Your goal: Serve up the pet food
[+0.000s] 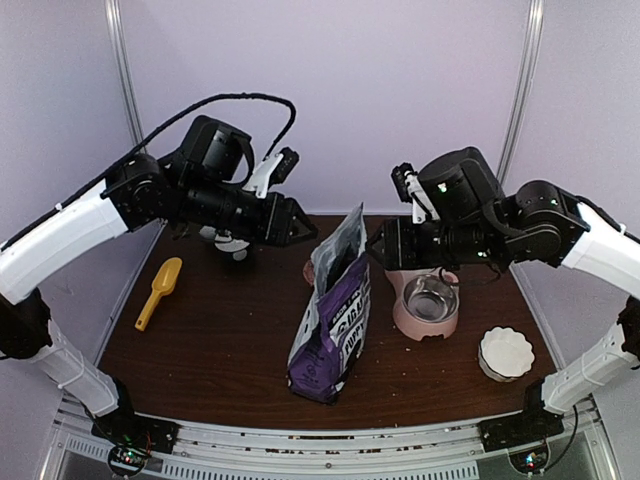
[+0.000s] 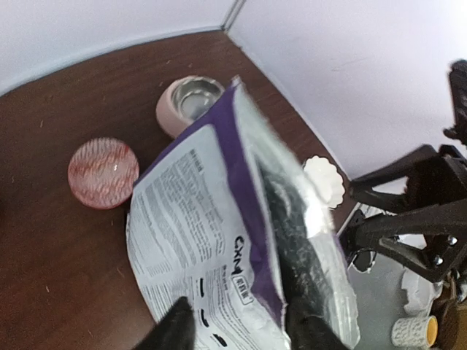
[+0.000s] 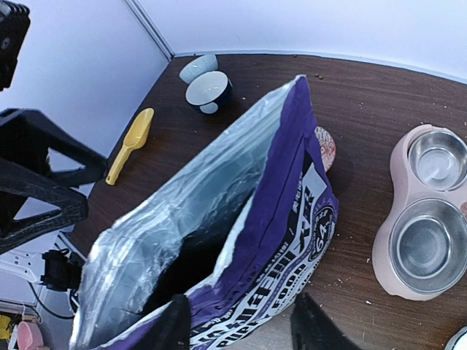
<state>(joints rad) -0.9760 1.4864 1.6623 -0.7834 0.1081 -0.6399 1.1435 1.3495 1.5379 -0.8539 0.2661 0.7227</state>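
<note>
The purple bag's opening is a narrow slit, so next my left gripper grips the white panel's rim [image 2: 274, 286] and pulls the bag's opening wide before it takes the yellow scoop.
The purple puppy-food bag [image 1: 328, 318] stands upright mid-table with its top torn open. No pet food shows; the bag's inside [image 3: 191, 264] is dark. My left gripper [image 1: 310, 228] is at the bag's top from the left. Its fingers [image 2: 239, 310] stand apart, one outside the white printed back panel [image 2: 197, 219] and one in the mouth. My right gripper [image 1: 373, 248] is at the top from the right, with its fingers [image 3: 239, 299] apart astride the purple front panel [image 3: 292, 211]. The pink double feeder [image 1: 420, 325] with steel bowls is right of the bag.
A yellow scoop [image 1: 160, 290] lies at the left. A white fluted bowl [image 1: 505, 352] sits at the near right. A round red-patterned object [image 2: 103, 171] rests behind the bag. Two blue bowls [image 3: 208, 91] stand at the far left, below my left arm.
</note>
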